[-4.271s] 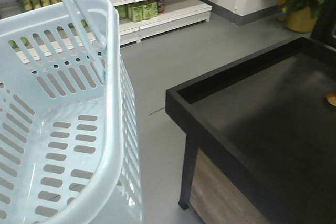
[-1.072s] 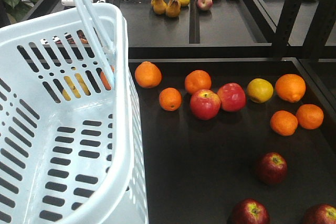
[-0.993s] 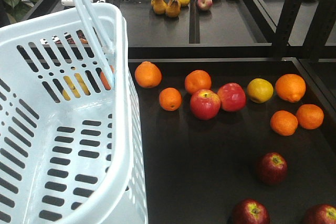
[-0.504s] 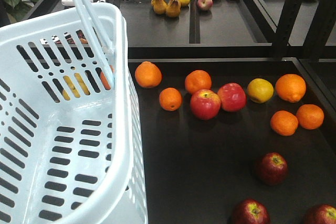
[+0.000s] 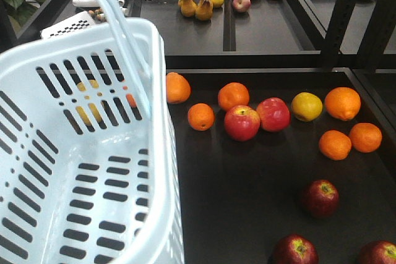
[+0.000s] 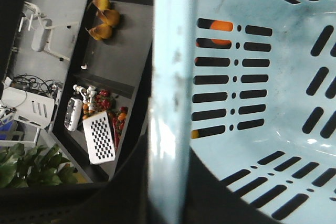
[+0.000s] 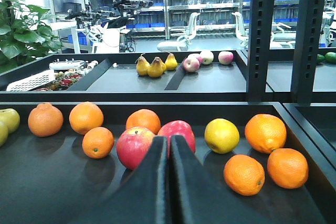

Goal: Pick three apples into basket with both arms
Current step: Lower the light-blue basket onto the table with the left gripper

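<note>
I will release the pale blue basket, now held by its hoop handle, from my left gripper on the black tray (image 5: 203,201), just in front of the small orange.
Three dark red apples lie at the near right of the black tray: one (image 5: 320,198), one (image 5: 295,250) and one (image 5: 377,253) at the bottom edge. The pale blue basket (image 5: 158,122) fills the left of the front view and looks empty inside. In the left wrist view my left gripper (image 6: 168,182) is shut on the basket's hoop handle (image 6: 170,77), a dark finger on each side. My right gripper (image 7: 169,145) is shut with nothing in it, low over the tray and facing two brighter red apples (image 7: 135,147). The dark apples are out of the right wrist view.
Several oranges (image 5: 342,102), a yellow apple (image 5: 306,106) and two bright red apples (image 5: 241,122) lie mid-tray. Pears (image 5: 197,5) and pale apples (image 5: 241,2) sit in the rear trays. A black upright post (image 5: 340,10) stands at the right. A checkerboard card (image 6: 98,138) lies beyond the basket.
The view swung from the shop shelves to the fruit tray. In the last half second the basket shifted right, covering part of the leftmost orange, and its handle arched across the top left.
</note>
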Controlling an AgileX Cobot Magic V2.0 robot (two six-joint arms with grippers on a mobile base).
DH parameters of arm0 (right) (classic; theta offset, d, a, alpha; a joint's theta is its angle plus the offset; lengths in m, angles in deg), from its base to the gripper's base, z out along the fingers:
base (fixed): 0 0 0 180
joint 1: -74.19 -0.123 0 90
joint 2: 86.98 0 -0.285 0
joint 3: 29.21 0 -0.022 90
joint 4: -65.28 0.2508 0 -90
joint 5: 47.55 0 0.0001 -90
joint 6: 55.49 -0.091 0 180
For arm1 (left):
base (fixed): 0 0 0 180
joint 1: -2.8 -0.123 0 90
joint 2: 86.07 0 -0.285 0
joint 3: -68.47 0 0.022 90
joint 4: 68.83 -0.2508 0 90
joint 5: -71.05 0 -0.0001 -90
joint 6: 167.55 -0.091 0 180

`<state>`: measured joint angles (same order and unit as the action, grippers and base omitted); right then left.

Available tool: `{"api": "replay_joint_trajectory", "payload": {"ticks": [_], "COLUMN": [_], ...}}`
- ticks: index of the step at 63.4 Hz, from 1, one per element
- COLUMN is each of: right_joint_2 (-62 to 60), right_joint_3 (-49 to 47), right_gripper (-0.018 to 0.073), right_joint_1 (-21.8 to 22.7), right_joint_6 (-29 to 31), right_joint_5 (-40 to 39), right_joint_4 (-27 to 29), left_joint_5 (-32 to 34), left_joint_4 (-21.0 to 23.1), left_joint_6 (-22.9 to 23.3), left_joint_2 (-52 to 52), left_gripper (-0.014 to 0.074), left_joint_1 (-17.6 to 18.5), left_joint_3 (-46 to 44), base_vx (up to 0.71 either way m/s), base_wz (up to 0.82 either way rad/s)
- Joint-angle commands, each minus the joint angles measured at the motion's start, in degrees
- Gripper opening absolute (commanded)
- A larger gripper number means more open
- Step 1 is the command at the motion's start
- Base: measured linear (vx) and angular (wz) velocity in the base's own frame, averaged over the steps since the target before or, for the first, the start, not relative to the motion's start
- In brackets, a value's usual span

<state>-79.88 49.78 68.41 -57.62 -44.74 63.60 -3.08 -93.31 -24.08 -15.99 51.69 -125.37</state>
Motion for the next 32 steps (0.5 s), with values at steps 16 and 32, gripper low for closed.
{"api": "replay_joint_trajectory", "payload": {"ticks": [16,32], "right_joint_2": [-0.07,-0.07], "right_joint_3": [0.65,0.65], "right_gripper": [-0.0009,-0.0009], "right_joint_1": [-0.2,-0.2], "right_joint_6": [0.47,0.47], "right_joint_5": [-4.16,-4.16], "right_joint_4": [-0.12,-0.12], "left_joint_5": [27.42,42.91], "left_joint_4": [-3.92,-16.03], "left_joint_6": [7.96,19.99], "left_joint_2": [1.45,9.61], "left_gripper": [-0.0006,-0.0006], "left_joint_1": [0.07,0.07], "left_joint_3": [19.69,28.29], "base_vx": [0.0,0.0], "base_wz": [0.0,0.0]}}
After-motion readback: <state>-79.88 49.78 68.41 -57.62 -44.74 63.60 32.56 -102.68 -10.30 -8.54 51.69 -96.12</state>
